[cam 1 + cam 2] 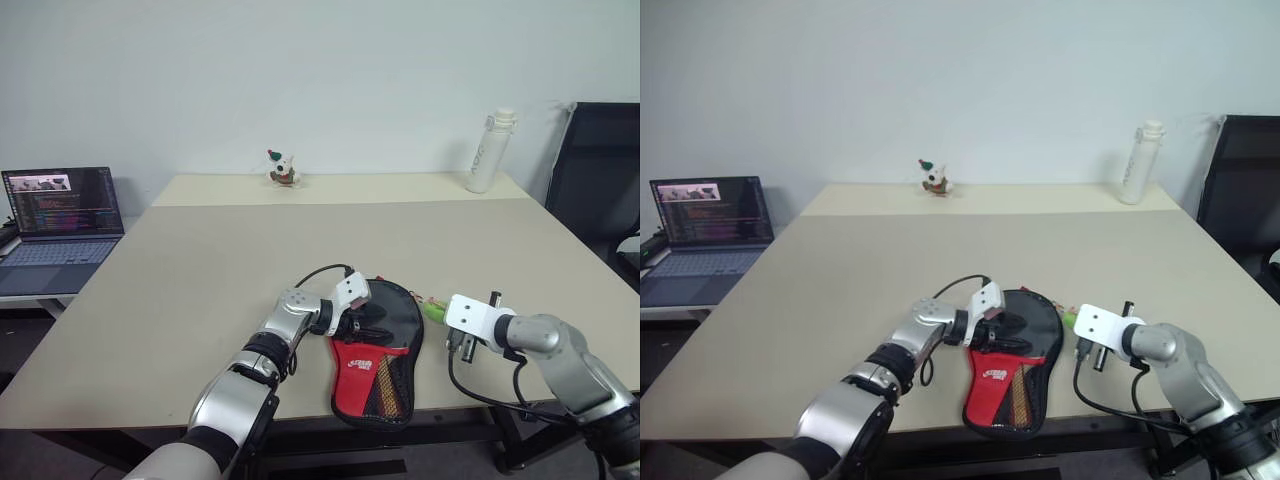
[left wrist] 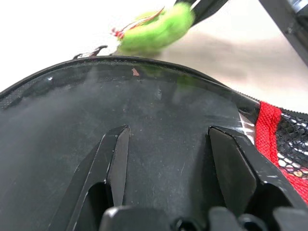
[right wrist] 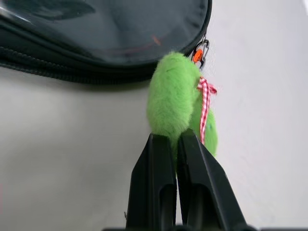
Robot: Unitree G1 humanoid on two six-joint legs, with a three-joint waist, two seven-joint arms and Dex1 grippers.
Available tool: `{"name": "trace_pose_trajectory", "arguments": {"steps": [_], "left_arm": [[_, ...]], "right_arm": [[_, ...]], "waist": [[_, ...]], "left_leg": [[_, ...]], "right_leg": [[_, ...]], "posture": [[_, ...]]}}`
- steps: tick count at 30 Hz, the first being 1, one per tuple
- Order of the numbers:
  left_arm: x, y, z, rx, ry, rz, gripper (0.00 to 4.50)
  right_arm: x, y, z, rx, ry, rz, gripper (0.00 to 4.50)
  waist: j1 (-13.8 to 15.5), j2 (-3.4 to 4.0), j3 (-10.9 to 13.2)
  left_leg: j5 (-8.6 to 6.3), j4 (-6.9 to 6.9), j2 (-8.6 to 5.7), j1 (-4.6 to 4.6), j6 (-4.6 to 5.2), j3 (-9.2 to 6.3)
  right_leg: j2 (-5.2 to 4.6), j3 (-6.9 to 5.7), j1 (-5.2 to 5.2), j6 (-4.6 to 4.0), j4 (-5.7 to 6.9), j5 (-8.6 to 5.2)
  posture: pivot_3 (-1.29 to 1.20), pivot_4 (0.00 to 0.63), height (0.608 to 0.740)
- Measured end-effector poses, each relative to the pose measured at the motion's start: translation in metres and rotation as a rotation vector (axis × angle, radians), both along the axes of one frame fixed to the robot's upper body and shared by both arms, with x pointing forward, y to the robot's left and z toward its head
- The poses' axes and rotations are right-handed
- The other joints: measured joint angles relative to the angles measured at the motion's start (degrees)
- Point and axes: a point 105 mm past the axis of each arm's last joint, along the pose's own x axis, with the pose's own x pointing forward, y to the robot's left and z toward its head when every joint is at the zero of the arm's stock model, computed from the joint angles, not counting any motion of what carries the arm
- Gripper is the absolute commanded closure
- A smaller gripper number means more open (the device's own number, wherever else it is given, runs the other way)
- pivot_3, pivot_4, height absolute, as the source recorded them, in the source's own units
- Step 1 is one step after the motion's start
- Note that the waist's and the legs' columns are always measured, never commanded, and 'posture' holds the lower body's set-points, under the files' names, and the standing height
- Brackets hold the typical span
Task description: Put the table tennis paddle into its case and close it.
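Observation:
The green charm, now hanging from the case's zip pull, will be released by my right gripper over the table's front edge (image 1: 415, 430), beside the mesh pocket of the case, as I let it go there.
The case (image 1: 385, 350) lies flat near the table's front edge, black at the far end, with a red lower part and mesh pocket toward me. My left gripper (image 1: 365, 322) rests on the case's black face (image 2: 159, 110), its fingers (image 2: 115, 159) spread open and flat against the fabric. A fuzzy green charm (image 3: 175, 96) with a red checked ribbon hangs from the zip pull at the case's right edge. My right gripper (image 3: 171, 139) is shut on that charm (image 1: 433, 309). The table tennis paddle is hidden.
A white bottle (image 1: 491, 152) stands at the table's far right and a small figurine (image 1: 283, 170) at the far middle. An open laptop (image 1: 62, 215) sits on a lower surface to the left. A black chair (image 1: 600, 180) stands at the right.

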Motion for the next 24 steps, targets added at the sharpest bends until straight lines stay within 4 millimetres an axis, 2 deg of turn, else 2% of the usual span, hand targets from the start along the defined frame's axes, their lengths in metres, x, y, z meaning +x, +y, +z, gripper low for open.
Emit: {"name": "trace_pose_trajectory", "arguments": {"steps": [5,11,17,24], "left_arm": [[0.000,-0.008,-0.002,-0.009,0.003,0.017,1.67],[-0.001,-0.014,-0.003,-0.017,0.004,0.023,1.67],[-0.001,-0.018,-0.004,-0.021,0.004,0.025,1.67],[-0.002,-0.019,-0.005,-0.023,0.009,0.028,1.67]], "right_arm": [[-0.025,-0.005,-0.002,-0.014,0.079,0.027,4.48],[-0.056,-0.001,-0.007,-0.019,0.162,0.077,4.48],[-0.094,0.016,-0.019,-0.020,0.263,0.165,4.48],[-0.122,0.034,-0.015,0.009,0.357,0.255,4.48]], "waist": [[0.24,-0.01,-0.13],[0.35,-0.03,-0.24],[0.46,0.03,-0.40],[0.47,-0.01,-0.44]], "left_leg": [[0.00,0.02,-0.15,0.07,-0.01,-0.04],[-0.01,0.00,-0.16,0.06,-0.01,-0.12],[-0.03,-0.02,-0.17,-0.06,-0.03,-0.13],[-0.03,0.00,-0.17,-0.06,-0.03,-0.13]], "right_leg": [[-0.18,-0.06,0.17,0.06,-0.12,-0.04],[-0.21,-0.14,0.26,0.03,-0.32,-0.08],[-0.21,-0.14,0.29,0.18,-0.61,0.01],[-0.22,-0.13,0.31,-0.01,-0.67,-0.10]], "posture": [[0.00,0.150,0.740],[0.00,0.150,0.740],[0.00,0.150,0.740],[0.00,0.150,0.740]]}}
